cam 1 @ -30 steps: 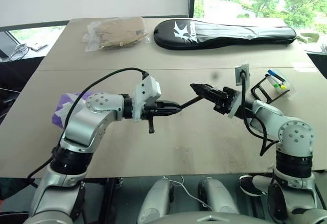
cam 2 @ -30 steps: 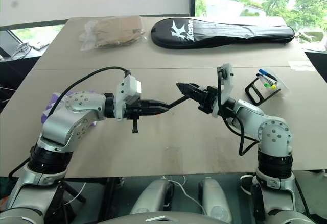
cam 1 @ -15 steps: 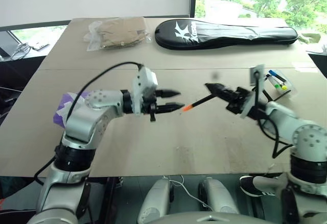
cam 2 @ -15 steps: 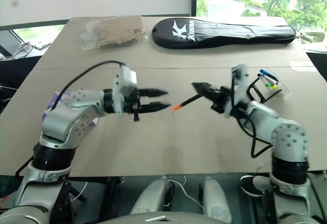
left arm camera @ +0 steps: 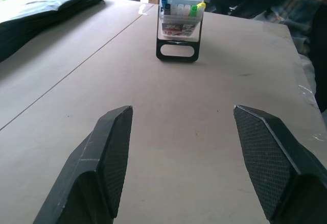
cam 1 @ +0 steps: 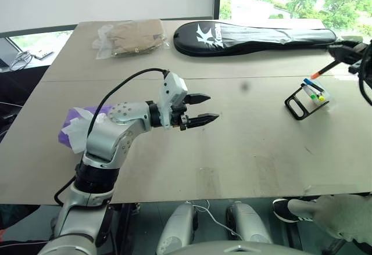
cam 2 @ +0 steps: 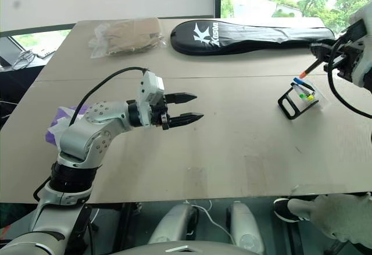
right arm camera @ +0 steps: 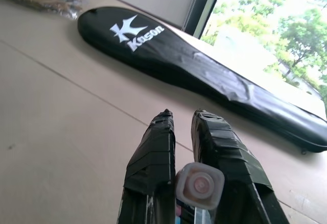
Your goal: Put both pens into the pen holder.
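The robot's right gripper should release the black pen in the pen holder's clear body (cam 1: pixel 314 92) beside the blue-capped pen.
My right gripper (cam 2: pixel 323 48) is shut on the black pen with orange ends (cam 2: pixel 314 66). It holds the pen slanted, with the orange tip hanging just above the pen holder (cam 2: pixel 299 97). In the right wrist view the pen's pinkish end (right arm camera: pixel 199 183) sits between the taped fingers (right arm camera: pixel 153 152). The pen holder, a black wire frame with a clear body, stands on the right of the table. A blue-capped pen (left arm camera: pixel 164 2) sticks up in the pen holder (left arm camera: pixel 179 25). My left gripper (cam 1: pixel 213 107) hovers open and empty over the table's middle, pointing toward the holder.
A long black racket bag (cam 1: pixel 256 37) lies along the far edge. A plastic bag with something tan (cam 1: pixel 131 36) is at the far left. A purple tissue pack (cam 1: pixel 75 124) lies under my left arm. A seated person (left arm camera: pixel 286 4) is beyond the holder.
The left gripper opened and let go of the pen. The right gripper carried the pen right and up, from the table's middle to above the holder.
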Controlling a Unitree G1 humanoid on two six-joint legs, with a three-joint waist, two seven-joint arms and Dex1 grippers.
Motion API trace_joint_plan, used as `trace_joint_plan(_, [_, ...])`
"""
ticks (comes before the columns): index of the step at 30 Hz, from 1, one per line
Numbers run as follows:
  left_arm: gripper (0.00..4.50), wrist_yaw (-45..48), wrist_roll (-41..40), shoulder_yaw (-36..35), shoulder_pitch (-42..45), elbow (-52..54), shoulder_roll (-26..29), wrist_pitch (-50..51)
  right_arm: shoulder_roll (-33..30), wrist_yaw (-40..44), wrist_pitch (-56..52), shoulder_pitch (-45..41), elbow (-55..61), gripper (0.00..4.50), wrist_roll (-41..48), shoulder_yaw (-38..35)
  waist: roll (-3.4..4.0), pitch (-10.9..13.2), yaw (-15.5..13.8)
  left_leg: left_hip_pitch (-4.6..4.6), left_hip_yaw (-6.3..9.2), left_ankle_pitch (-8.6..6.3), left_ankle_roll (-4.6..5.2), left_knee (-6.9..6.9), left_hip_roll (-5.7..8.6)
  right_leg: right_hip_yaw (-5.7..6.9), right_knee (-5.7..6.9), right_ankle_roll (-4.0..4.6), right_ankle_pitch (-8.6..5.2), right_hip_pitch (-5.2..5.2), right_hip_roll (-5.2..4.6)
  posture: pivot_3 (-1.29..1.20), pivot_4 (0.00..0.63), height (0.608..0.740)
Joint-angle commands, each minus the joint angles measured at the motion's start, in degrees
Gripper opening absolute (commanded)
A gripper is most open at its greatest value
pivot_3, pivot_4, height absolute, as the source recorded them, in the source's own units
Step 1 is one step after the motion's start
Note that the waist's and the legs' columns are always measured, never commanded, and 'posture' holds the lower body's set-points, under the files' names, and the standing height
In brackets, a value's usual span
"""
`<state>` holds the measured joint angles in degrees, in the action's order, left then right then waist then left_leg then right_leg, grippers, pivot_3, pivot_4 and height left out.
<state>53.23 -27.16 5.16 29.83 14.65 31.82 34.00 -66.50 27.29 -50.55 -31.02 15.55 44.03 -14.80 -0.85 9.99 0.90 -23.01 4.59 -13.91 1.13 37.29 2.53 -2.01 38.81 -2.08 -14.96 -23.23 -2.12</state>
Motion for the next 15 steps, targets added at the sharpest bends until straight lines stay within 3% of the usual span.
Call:
trace_joint_plan(1, [3.23,-0.49,0.8,-0.07,0.29,1.54,0.03,-2.08,-0.06,0.83,1.15,-0.58,0.34,0.08,-3.58,-0.02,0.0,0.0,-0.16,-0.01,0.01,0.0,0.0,0.0,0.0,-0.03,-0.01,0.0,0.0,0.0,0.0,0.0,0.15,0.74])
trace_joint_plan(8, [3.23,-0.71,1.39,-0.43,-1.46,3.02,0.5,-3.31,-0.99,3.64,2.94,0.16,-0.62,0.08,-11.9,4.23,0.0,0.01,-0.15,-0.03,0.0,0.0,0.0,0.0,0.0,-0.09,-0.03,0.0,0.0,-0.02,-0.02,0.0,0.15,0.74])
trace_joint_plan(15, [3.23,-1.26,0.55,-1.09,-2.18,3.88,0.04,-3.76,0.7,6.58,7.48,-2.16,1.12,0.08,-22.49,14.86,0.0,0.01,-0.1,-0.02,0.0,0.0,-0.01,0.0,0.0,-0.09,-0.04,0.0,0.0,-0.02,-0.01,0.0,0.15,0.74])
